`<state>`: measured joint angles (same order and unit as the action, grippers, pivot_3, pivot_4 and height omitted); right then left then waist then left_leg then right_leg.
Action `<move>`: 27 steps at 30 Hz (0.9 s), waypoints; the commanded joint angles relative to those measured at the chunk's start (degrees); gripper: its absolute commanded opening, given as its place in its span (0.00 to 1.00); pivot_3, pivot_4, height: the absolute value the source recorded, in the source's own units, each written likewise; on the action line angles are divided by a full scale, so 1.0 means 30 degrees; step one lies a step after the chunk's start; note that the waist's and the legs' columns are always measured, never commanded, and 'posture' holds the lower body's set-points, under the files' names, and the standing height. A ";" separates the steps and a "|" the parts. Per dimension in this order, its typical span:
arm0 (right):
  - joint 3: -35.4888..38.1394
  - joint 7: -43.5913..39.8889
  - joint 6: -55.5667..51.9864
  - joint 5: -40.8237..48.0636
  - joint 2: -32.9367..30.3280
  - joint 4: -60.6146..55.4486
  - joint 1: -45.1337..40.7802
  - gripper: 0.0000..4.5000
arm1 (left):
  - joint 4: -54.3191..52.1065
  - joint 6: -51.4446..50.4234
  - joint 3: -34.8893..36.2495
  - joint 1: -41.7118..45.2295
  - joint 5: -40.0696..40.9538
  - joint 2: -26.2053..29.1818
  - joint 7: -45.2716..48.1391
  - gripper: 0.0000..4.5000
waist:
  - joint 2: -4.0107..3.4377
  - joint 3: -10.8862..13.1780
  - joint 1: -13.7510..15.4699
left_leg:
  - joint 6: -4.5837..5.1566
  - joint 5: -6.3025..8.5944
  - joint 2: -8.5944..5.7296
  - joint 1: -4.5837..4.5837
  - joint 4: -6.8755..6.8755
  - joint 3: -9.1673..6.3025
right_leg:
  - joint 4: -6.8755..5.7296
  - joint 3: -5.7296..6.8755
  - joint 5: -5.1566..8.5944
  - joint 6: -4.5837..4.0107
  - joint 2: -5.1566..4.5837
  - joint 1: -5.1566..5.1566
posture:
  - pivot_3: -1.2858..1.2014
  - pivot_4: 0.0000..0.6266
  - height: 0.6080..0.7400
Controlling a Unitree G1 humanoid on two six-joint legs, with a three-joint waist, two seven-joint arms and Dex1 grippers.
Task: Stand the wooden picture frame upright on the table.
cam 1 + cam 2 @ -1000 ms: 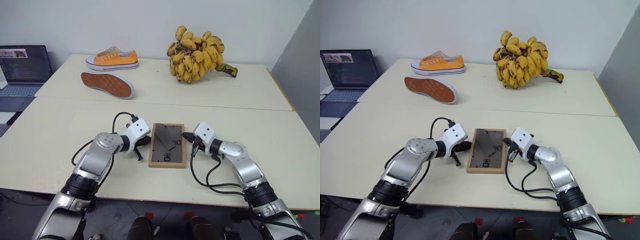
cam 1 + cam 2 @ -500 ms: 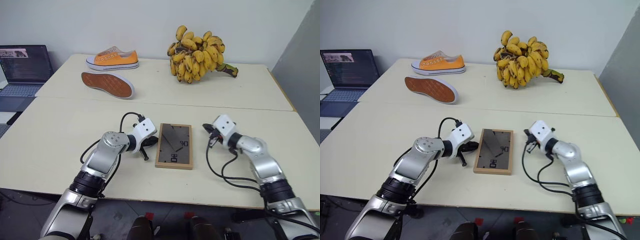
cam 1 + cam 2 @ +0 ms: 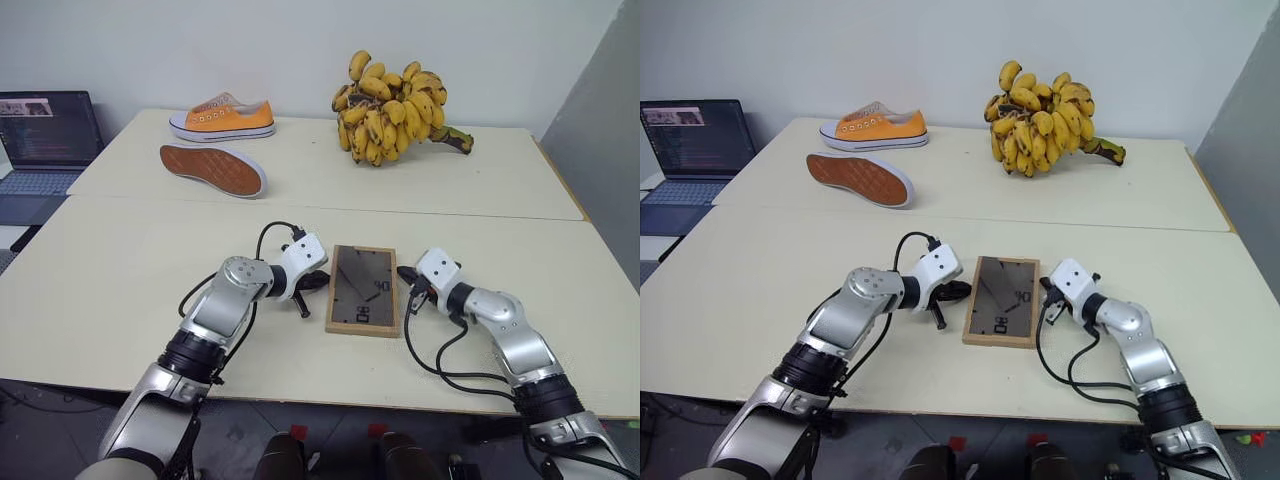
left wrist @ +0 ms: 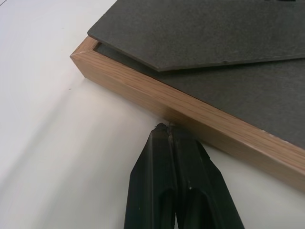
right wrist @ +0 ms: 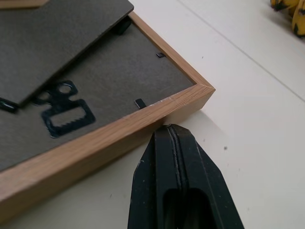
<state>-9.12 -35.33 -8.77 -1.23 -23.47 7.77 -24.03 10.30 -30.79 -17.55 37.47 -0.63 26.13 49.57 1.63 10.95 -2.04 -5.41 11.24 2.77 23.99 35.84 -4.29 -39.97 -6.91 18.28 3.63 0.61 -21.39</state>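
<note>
The picture frame's long side is only being pressed by my shut left gripper, so the gripper will back off, open and grip that side near the picture frame's front corner (image 3: pixel 331 322).
The wooden picture frame (image 3: pixel 364 290) lies flat on the table (image 3: pixel 120 270) near its front edge, dark grey back and prop leg (image 4: pixel 214 28) facing up. My left gripper (image 3: pixel 320 281) is shut, and its tips (image 4: pixel 167 128) press against the frame's left long wooden side. My right gripper (image 3: pixel 404 273) is shut too, its tips (image 5: pixel 170 127) touching the opposite wooden side near a far corner. A sawtooth hanger (image 5: pixel 64 112) shows on the back. The glass side is hidden underneath.
An orange shoe (image 3: pixel 222 117) stands at the far left, with a second shoe (image 3: pixel 212 170) on its side showing its sole. A big banana bunch (image 3: pixel 390 105) lies at the back. A laptop (image 3: pixel 45 135) sits off to the left. A seam (image 3: pixel 300 207) crosses the tabletop.
The frame has slid to the right, still flat, with my left gripper following against its side. My right gripper moved right, briefly apart from the frame, and now touches it again.
</note>
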 commanded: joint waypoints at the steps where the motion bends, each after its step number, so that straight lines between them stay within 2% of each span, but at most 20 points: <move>1: -0.0176 -0.0217 0.0498 0.0039 0.0330 0.0185 -0.0956 0.00 | 0.0306 0.0908 -0.0368 0.1211 0.0071 -0.1237 -0.0032 0.01 | 0.0000 0.0000 0.0047 | 0.0000 0.0000 -0.0001 0.0007 0.0001 -0.0002 | 0.0002 0.0003 0.0000 0.0000 -0.0001 0.0000 | 0.52 0.24 1.00; 10: 0.0363 -0.0192 0.1351 -0.0296 -0.0107 0.2676 -0.1985 0.00 | 0.4031 0.2799 -0.0188 0.3445 -0.0648 -0.3394 -0.0920 0.01 | 0.0000 0.0001 0.0036 | 0.0000 0.0000 -0.0010 0.0020 0.0001 -0.0007 | 0.0007 0.0007 0.0000 0.0000 -0.0005 -0.0010 | 0.52 0.24 1.00; 14: 0.0617 -0.0157 0.1692 -0.0492 -0.0347 0.3145 -0.1915 0.00 | 0.5000 0.3392 0.0086 0.3863 -0.0824 -0.3545 -0.1126 0.01 | 0.0000 0.0002 -0.0035 | 0.0001 0.0000 -0.0010 0.0020 -0.0002 -0.0008 | 0.0006 0.0007 0.0000 0.0000 -0.0003 -0.0014 | 0.52 0.24 1.00; 18: 0.0899 -0.0487 0.1703 -0.0493 -0.0970 0.2212 -0.1090 0.00 | 0.4577 0.2690 0.0478 0.3492 -0.0637 -0.2494 -0.0491 0.01 | -0.0001 0.0002 -0.0098 | 0.0000 0.0000 -0.0010 0.0025 -0.0007 -0.0008 | 0.0008 0.0006 0.0000 0.0000 -0.0004 -0.0014 | 0.52 0.24 1.00; 24: 0.1992 -0.1811 0.0690 0.0266 -0.3044 -0.1859 0.1901 0.00 | 0.1727 -0.2115 0.1505 0.3278 0.0908 0.1167 0.2531 0.01 | -0.0021 0.0018 -0.0355 | -0.0001 -0.0001 -0.0010 0.0052 -0.0017 -0.0032 | 0.0011 0.0022 0.0005 0.0005 0.0000 -0.0028 | 0.52 0.24 1.00; 27: 0.2359 -0.1978 0.0306 0.0542 -0.3681 -0.2710 0.2736 0.00 | 0.0666 -0.5326 0.2006 0.3637 0.2013 0.1852 0.2991 0.01 | -0.0024 0.0019 -0.0412 | -0.0001 -0.0001 -0.0009 0.0048 -0.0013 -0.0036 | 0.0010 0.0026 0.0008 0.0006 -0.0001 -0.0018 | 0.52 0.24 1.00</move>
<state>-3.67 -40.82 -7.55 -0.90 -33.73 3.25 -15.87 15.85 -41.64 -12.75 46.99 2.87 31.90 57.34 1.56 11.00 -3.27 -5.41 11.24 2.74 24.13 35.83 -4.40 -39.94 -6.83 18.31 3.66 0.60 -21.42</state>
